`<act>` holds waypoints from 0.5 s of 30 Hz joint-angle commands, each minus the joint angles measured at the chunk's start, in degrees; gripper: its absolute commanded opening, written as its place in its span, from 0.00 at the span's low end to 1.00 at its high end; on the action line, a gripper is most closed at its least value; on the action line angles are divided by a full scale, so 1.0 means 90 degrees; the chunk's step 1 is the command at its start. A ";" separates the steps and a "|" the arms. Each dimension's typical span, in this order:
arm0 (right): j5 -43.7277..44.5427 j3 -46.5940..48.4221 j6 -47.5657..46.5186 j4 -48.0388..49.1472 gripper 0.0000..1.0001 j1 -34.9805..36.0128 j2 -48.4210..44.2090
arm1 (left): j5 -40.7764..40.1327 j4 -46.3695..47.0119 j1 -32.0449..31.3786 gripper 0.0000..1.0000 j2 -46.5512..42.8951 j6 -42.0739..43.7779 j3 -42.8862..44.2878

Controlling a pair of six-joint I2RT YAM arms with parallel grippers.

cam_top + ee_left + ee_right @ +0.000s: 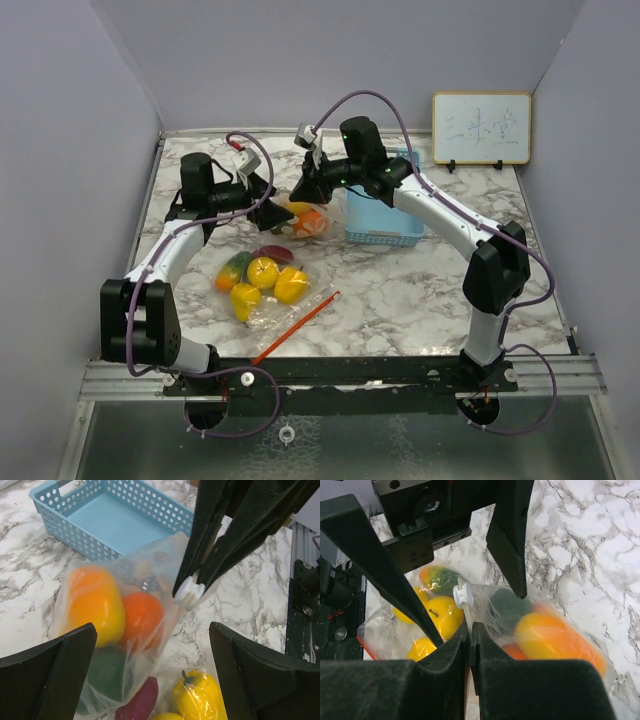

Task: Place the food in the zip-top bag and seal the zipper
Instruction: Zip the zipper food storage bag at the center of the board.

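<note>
The zipper edge pinched by my right gripper is in the white slider's path, so my right gripper will take the slider itself [464,595] while my left gripper holds the bag's corner.
A clear zip-top bag [300,220] is held up off the table left of the basket, with a yellow-orange pepper [95,602], an orange-red fruit [142,615] and a green piece [105,672] inside. My right gripper [470,630] is shut on the bag's zipper edge just below the white slider [463,595]. It also shows in the top view [305,190]. My left gripper [152,630] is wide open, with one finger on each side of the slider [189,592], touching nothing. More food, yellow fruits [265,272] and a purple piece [142,700], lies under clear plastic nearer the front.
An empty light blue basket [385,235] stands right of the held bag. An orange-red strip [300,325] lies at the front of the lower plastic. A small whiteboard [481,128] stands at the back right. Walls close in three sides.
</note>
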 commanded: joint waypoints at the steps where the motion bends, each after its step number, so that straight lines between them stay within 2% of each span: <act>1: -0.0309 -0.0019 0.0042 0.0024 0.06 0.0000 -0.0012 | -0.0190 0.0570 0.0005 0.95 0.0120 0.0012 0.0311; 4: -0.0315 0.0026 0.0045 0.0018 0.06 0.0002 0.0004 | -0.0121 0.0538 0.0002 0.81 0.0284 0.0046 0.0428; 5: -0.0292 0.0043 0.0041 0.0022 0.06 0.0002 0.0001 | -0.0055 0.0527 0.0001 0.69 0.0344 0.0040 0.0447; 8: -0.0238 0.0047 0.0021 0.0018 0.06 0.0002 -0.0013 | 0.0102 0.0576 0.0001 0.05 0.0487 -0.0056 0.0508; 9: -0.0222 0.0054 0.0013 0.0015 0.06 0.0002 -0.0016 | 0.0119 0.0655 0.0004 0.00 0.0486 -0.0119 0.0496; 12: -0.0091 0.0130 -0.0033 -0.0028 0.07 0.0002 0.0006 | 0.0441 0.0767 0.0008 0.00 0.0546 -0.0253 0.0544; 15: 0.0312 0.0228 -0.0133 -0.0105 0.14 0.0002 -0.0016 | 0.0570 0.0652 0.0008 0.00 0.0593 -0.0296 0.0643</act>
